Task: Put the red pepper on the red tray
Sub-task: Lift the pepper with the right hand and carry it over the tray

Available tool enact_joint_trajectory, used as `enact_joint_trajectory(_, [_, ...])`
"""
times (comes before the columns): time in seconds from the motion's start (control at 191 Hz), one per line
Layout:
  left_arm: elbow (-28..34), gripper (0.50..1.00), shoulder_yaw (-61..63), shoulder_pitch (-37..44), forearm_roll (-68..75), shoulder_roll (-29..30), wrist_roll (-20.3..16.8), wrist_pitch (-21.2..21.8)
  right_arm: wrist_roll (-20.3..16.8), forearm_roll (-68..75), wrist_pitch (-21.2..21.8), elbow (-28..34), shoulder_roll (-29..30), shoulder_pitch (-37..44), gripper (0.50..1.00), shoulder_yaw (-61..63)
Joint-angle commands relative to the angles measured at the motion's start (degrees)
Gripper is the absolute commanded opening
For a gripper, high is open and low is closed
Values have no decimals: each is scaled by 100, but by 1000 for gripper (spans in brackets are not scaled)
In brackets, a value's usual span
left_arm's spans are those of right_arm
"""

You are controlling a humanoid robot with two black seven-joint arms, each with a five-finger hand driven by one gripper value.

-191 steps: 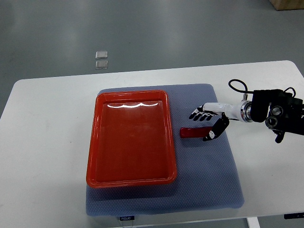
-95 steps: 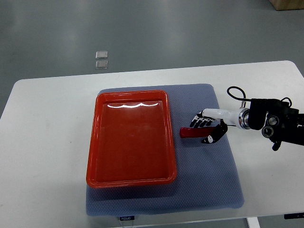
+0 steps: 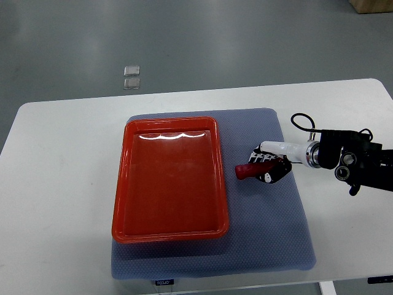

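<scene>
My right gripper should release the red pepper near the middle of the red tray (image 3: 166, 166), slightly toward its shiny streak.
The dark red cylinder (image 3: 244, 170) lies on the blue-grey mat just right of the red tray (image 3: 168, 231), its left end sticking out from under my right hand (image 3: 266, 169). That hand reaches in from the right edge and its black-and-white fingers are curled around the cylinder's right part, which they hide. The tray holds nothing and sits on the left half of the mat. My left arm does not show.
The blue-grey mat (image 3: 270, 233) lies on a white table (image 3: 61, 184). A black cable loops above my right wrist (image 3: 299, 120). Two small clear squares (image 3: 131, 77) lie on the grey floor beyond the table.
My right hand has dropped onto the cylinder and its fingers have closed from spread to curled around it. The cylinder's left end has shifted slightly.
</scene>
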Motion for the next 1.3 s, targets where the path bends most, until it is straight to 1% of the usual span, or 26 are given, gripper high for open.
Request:
enact_joint_trajectory(0.0, [-6, 1000, 0, 5, -5, 0, 0, 0, -1, 38, 48, 32, -156, 241, 500, 22])
enact_joint_trajectory(0.168, [11, 1000, 0, -4, -5, 0, 0, 0, -1, 134, 180, 163, -420, 742, 500, 40])
enact_joint_trajectory(0.283, [3, 1000, 0, -4, 4, 0, 0, 9, -1, 240, 268, 225, -482, 997, 500, 31])
enact_joint_trajectory(0.53, [-6, 1000, 0, -4, 4, 0, 0, 9, -10, 459, 259, 207, -350, 1410, 500, -4])
enact_joint_trajectory(0.64, [-15, 1000, 0, -4, 4, 0, 0, 0, -10, 512, 259, 119, -113, 1524, 500, -31])
enact_joint_trajectory(0.729, [-15, 1000, 9, -4, 4, 0, 0, 0, -1, 609, 242, -4, 248, 1709, 500, -171])
enact_joint_trajectory(0.87, [-15, 1000, 18, -4, 4, 0, 0, 0, -1, 793, 172, -364, 1021, 1964, 500, -452])
enact_joint_trajectory(1.012, [-15, 1000, 27, -4, 4, 0, 0, 0, -1, 829, 163, -874, 1847, 1964, 500, -523])
enact_joint_trajectory(1.169, [-24, 1000, 27, -4, 4, 0, 0, 0, 8, 829, -57, -1374, 2743, 1779, 500, -707])
enact_joint_trajectory(1.295, [-32, 1000, 27, -4, 12, 0, 0, -9, 8, 820, -101, -1700, 3219, 1533, 500, -707])
